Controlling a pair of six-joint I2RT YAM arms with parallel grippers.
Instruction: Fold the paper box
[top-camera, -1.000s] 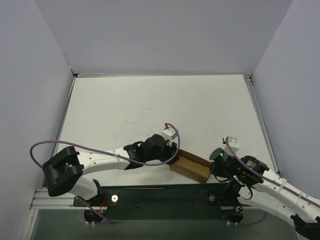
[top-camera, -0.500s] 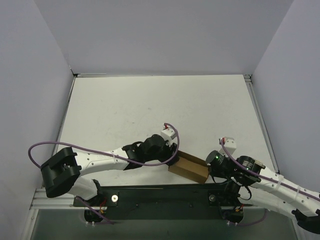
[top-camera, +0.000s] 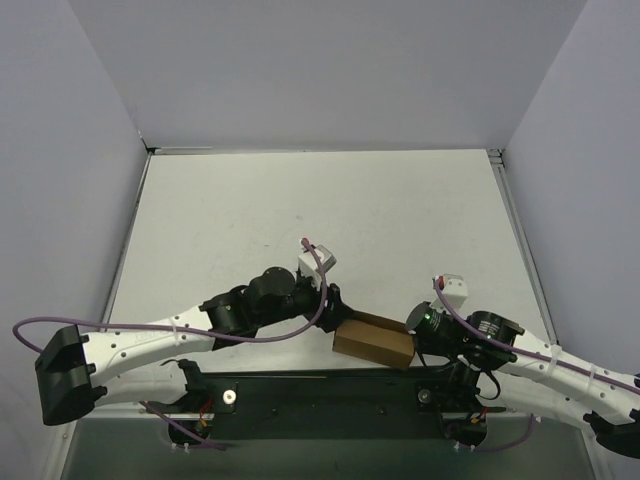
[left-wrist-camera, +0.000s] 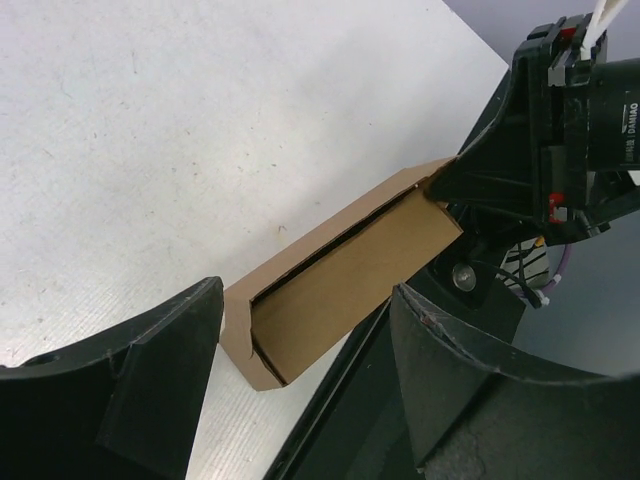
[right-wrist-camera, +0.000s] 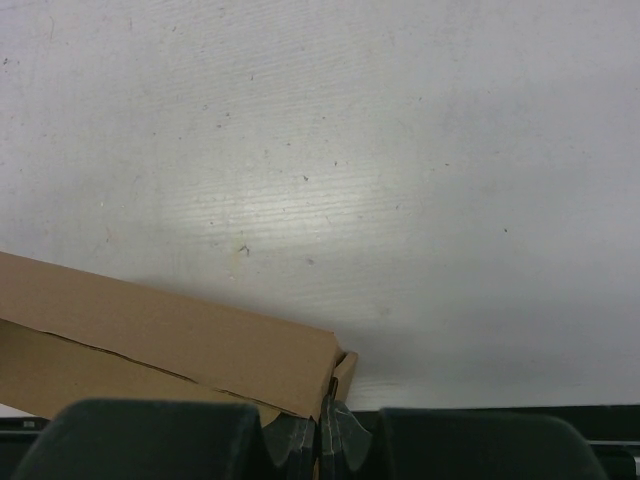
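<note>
The robot's right gripper pinches only the far corner of the paper box's long side, so the left gripper will first close on that side's free near corner (left-wrist-camera: 240, 298).
The paper box (top-camera: 375, 341) is a small brown cardboard box, folded into a long shape, at the table's near edge between the two arms. In the left wrist view the paper box (left-wrist-camera: 350, 270) shows a slit along its top and a flap at the near end. My left gripper (top-camera: 330, 303) (left-wrist-camera: 305, 300) stands open just off that end, its fingers either side of it without touching. My right gripper (top-camera: 412, 338) (right-wrist-camera: 320, 428) is shut on the flap at the other end of the paper box (right-wrist-camera: 170, 330).
The black base plate (top-camera: 330, 385) runs along the near edge, right under the box. Grey walls close in the white table (top-camera: 320, 210) at the left, back and right. A purple cable (top-camera: 130, 325) loops off the left arm.
My left gripper has opened, let go of the box's end and drawn back to the left. The right gripper has shifted a little left with the box, which now lies flatter.
</note>
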